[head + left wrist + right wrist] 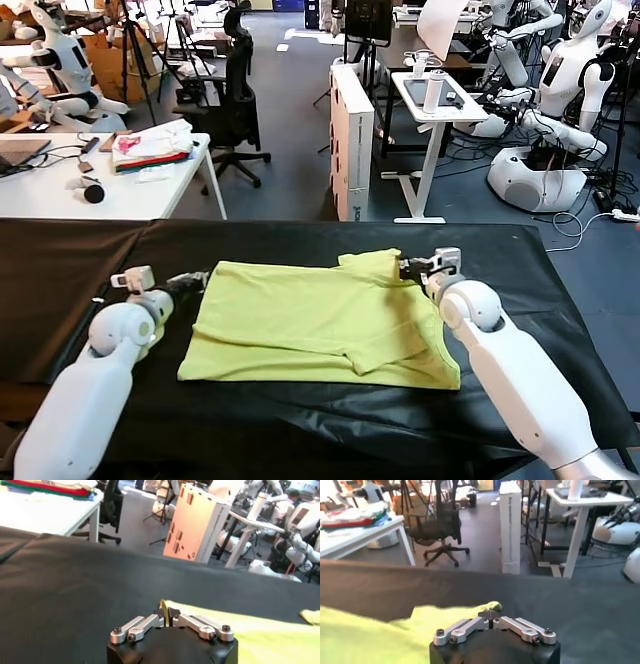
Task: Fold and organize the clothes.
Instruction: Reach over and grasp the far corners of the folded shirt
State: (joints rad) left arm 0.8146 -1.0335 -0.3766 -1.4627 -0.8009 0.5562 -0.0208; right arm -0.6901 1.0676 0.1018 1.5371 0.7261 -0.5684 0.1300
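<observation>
My left gripper is pinching a thin bit of the shirt's side edge below the shirt's far corner, so next I open it and take that corner itself [221,264] before folding.
The clothes are one lime yellow-green T-shirt [320,320], lying partly folded on the black-covered table [80,260]. My left gripper [203,280] is at the shirt's far left corner. In the left wrist view this gripper [165,614] is shut, with a thin edge of the shirt [270,635] standing up between its pads. My right gripper [404,268] is at the far right sleeve. In the right wrist view it [490,616] is shut, and the pointed tip of the sleeve [492,606] is drawn up to its fingertips.
Behind the black table, a white desk [60,190] at back left carries a white, pink and red fabric pile [152,148]. An office chair [235,100], a tall white box [352,140] and a small white stand [432,110] are on the floor beyond. Other robots stand at back right.
</observation>
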